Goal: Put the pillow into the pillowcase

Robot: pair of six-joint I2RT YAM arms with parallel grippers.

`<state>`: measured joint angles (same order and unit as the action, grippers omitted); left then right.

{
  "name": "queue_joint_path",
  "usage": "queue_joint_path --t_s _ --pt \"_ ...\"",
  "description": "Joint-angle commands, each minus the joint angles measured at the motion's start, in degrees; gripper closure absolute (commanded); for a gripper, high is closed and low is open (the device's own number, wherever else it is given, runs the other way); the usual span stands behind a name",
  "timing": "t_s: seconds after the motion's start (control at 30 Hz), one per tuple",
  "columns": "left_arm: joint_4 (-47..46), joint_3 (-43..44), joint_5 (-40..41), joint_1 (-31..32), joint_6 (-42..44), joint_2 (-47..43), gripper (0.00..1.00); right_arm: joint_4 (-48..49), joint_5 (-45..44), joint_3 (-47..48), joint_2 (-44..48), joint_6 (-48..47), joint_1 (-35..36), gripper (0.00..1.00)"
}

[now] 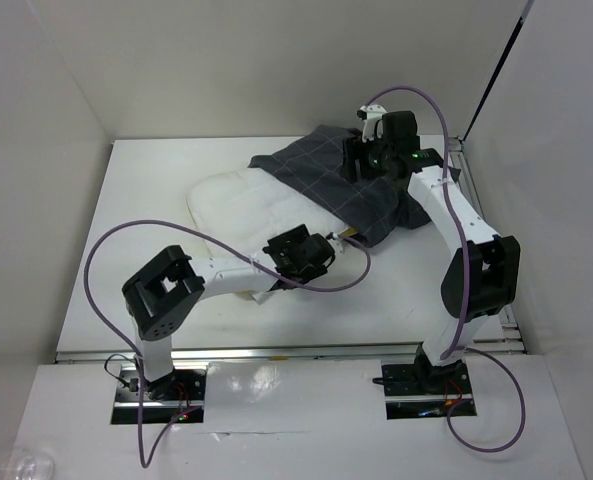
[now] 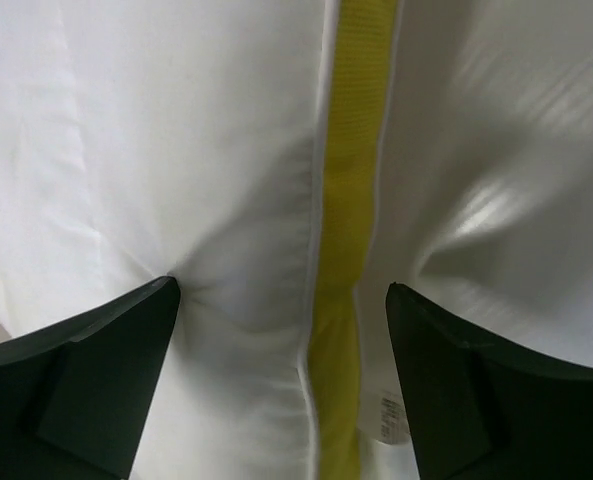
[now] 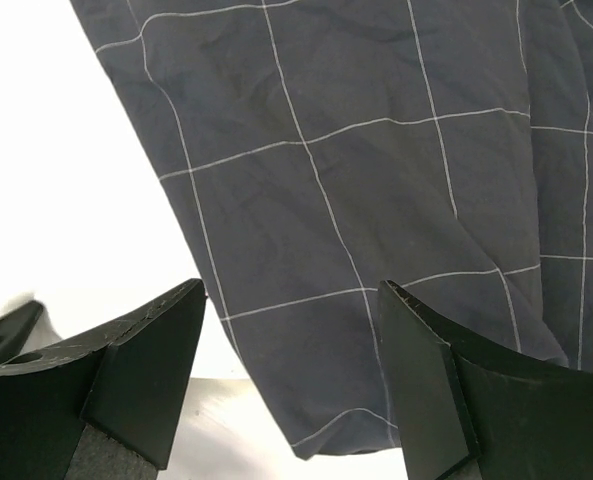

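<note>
The robot's left gripper should next move to the near corner [image 1: 250, 294] of the white pillow, next to the small tag, and close there.
The white pillow [image 1: 244, 205] lies in the middle of the table, and the dark checked pillowcase [image 1: 341, 185] is draped over its right end. My left gripper [image 1: 316, 252] is at the pillow's near edge. In the left wrist view it [image 2: 281, 295] stands wide open, its fingertips against the pillow [image 2: 176, 150], with the yellow band [image 2: 354, 180] and a small tag [image 2: 392, 416] between them. My right gripper [image 1: 359, 160] is over the middle of the pillowcase. It [image 3: 291, 295] is open well above the pillowcase [image 3: 376, 170], a corner of the cloth lying below the fingers.
The white table [image 1: 136, 220] is boxed in by white walls at the left, back and right. A metal rail [image 1: 463, 175] runs along the table's right edge beside the right arm. Purple cables loop off both arms.
</note>
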<state>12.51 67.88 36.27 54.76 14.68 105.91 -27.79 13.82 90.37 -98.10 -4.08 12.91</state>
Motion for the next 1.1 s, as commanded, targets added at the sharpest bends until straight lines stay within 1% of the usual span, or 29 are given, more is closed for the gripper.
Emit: queue_joint_path --t_s 0.0,0.03,0.13,0.17,0.33,0.4,0.53,0.7,0.8,0.83,0.93,0.97,1.07 --pt "6.8 1.0 -1.3 -0.4 -4.6 -4.6 0.00 0.0 1.2 -0.3 2.5 0.3 -0.4 0.23" --pt "10.8 1.6 -2.1 -0.4 -5.4 -7.7 0.00 0.0 1.2 -0.3 2.5 0.3 -0.4 0.23" --pt "16.1 0.8 -3.4 -0.4 -8.5 -12.3 0.00 0.0 1.8 -0.3 2.5 0.3 -0.4 0.23" --pt "19.2 -0.5 -2.6 0.2 -9.3 -14.9 0.00 0.0 1.8 -0.3 2.5 0.3 -0.4 0.23" --pt "27.8 -3.1 -1.5 0.8 -13.5 -20.8 0.00 0.0 3.2 0.9 1.4 0.8 -0.4 0.23" --pt "27.8 -6.7 -1.5 0.8 -12.9 -22.8 0.00 0.0 3.2 1.4 0.9 0.8 -0.4 0.23" --pt "24.4 -11.9 -0.9 1.6 -11.6 -24.1 0.00 -0.5 3.2 2.7 -0.2 0.8 -0.4 0.23" --pt "16.7 -19.8 4.0 3.9 -11.6 -24.1 0.00 -0.5 3.2 2.7 -0.2 0.8 0.2 0.23" --pt "13.0 -23.8 4.6 4.5 -10.9 -23.6 0.00 -1.0 2.7 2.7 0.4 0.8 0.2 0.23" --pt "9.4 -24.8 5.6 4.5 -10.4 -22.9 0.00 -1.0 2.7 2.7 0.4 0.8 0.2 0.23" --pt "4.6 -26.8 7.0 4.5 -8.4 -21.4 0.00 -1.0 2.7 2.7 0.4 0.8 0.2 0.23" --pt "1.9 -26.8 7.0 4.5 -7.7 -19.9 0.00 -1.0 2.7 2.7 0.4 0.8 0.2 0.23" --pt "-0.6 -25.4 7.6 3.9 -7.0 -16.2 0.00 -1.0 2.7 2.7 0.4 0.8 0.7 0.23"
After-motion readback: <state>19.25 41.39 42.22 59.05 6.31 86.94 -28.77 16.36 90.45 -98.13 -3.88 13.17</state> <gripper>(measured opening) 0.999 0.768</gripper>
